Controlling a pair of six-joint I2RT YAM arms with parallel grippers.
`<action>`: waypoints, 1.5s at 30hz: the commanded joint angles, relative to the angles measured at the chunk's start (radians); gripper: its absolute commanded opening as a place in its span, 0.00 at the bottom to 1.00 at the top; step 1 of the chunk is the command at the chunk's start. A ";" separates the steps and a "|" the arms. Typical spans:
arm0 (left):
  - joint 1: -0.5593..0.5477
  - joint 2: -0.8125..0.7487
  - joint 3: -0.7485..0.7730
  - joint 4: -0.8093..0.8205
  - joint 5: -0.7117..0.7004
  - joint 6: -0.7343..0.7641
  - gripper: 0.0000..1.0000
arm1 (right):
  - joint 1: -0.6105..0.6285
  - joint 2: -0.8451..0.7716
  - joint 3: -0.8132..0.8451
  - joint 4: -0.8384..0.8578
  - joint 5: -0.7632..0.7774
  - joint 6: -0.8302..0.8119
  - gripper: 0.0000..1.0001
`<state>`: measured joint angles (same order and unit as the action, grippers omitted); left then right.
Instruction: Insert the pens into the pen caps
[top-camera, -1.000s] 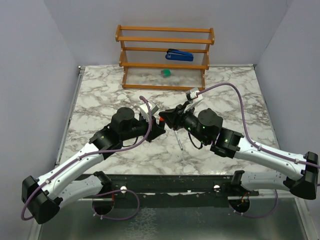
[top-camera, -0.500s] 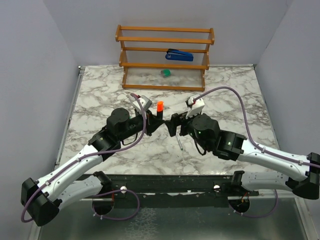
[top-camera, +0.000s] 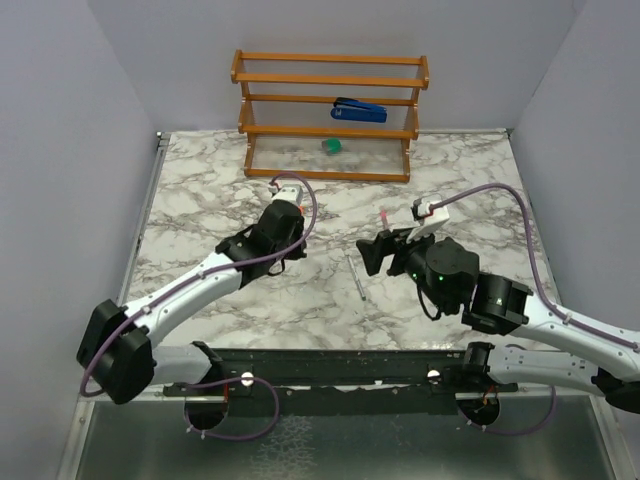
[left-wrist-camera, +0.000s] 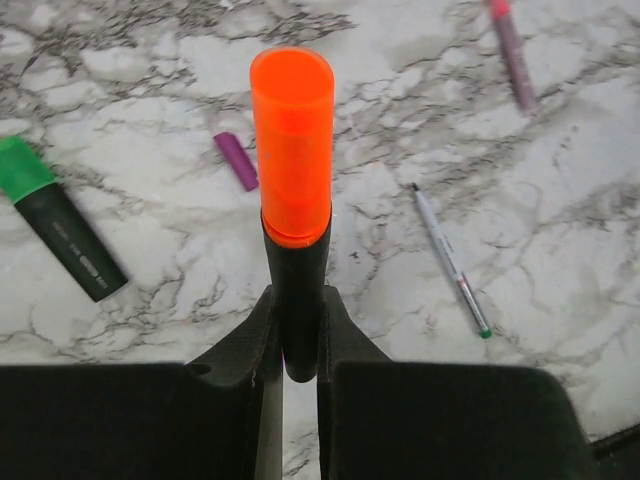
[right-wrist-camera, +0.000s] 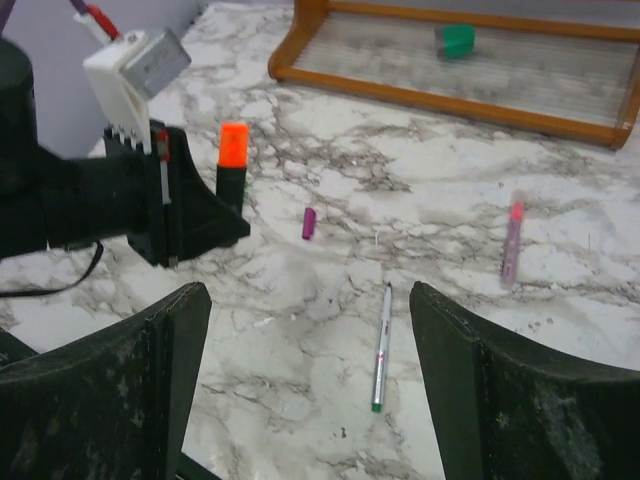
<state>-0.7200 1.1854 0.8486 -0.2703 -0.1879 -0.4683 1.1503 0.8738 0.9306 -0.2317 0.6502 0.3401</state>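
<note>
My right gripper needs to grip the body of the thin grey pen (top-camera: 351, 263) (right-wrist-camera: 387, 304) just behind its dark writing tip, at the end of the pen nearer the wooden rack.
My left gripper (left-wrist-camera: 295, 300) is shut on a stubby black marker (left-wrist-camera: 297, 255) that stands upright, an orange cap (left-wrist-camera: 292, 140) on its top end. The right wrist view shows that left gripper (right-wrist-camera: 205, 215) and the orange cap (right-wrist-camera: 233, 145) at its upper left. My right gripper (right-wrist-camera: 310, 330) is open and holds nothing, right of the left one (top-camera: 375, 252). On the marble lie a green-ended black marker (left-wrist-camera: 60, 235), a purple cap (left-wrist-camera: 236, 161) (right-wrist-camera: 310, 222), a thin grey pen (left-wrist-camera: 452, 262) (right-wrist-camera: 381, 345) (top-camera: 356, 276) and a pink pen (left-wrist-camera: 512, 50) (right-wrist-camera: 512, 240) (top-camera: 384, 217).
A wooden rack (top-camera: 330, 115) stands at the back of the table, with a blue stapler (top-camera: 358, 110) on a shelf and a green block (top-camera: 332, 146) (right-wrist-camera: 458, 40) on its bottom level. Grey walls close in both sides.
The grippers met at the centre a second ago. The right one has since opened and drawn back to the right. The left has swung away to the left with the orange-capped marker.
</note>
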 joint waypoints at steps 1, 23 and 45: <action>0.057 0.145 0.139 -0.239 -0.098 -0.123 0.00 | 0.002 -0.002 -0.035 -0.159 0.029 0.080 0.85; 0.206 0.647 0.373 -0.418 0.008 -0.228 0.00 | 0.001 0.156 -0.115 -0.294 -0.068 0.179 0.85; 0.286 0.660 0.366 -0.346 0.143 -0.083 0.61 | -0.332 0.675 0.044 -0.015 -0.434 -0.026 0.84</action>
<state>-0.4541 1.8507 1.2270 -0.6346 -0.0662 -0.6041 0.8394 1.4822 0.9085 -0.3050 0.2867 0.3691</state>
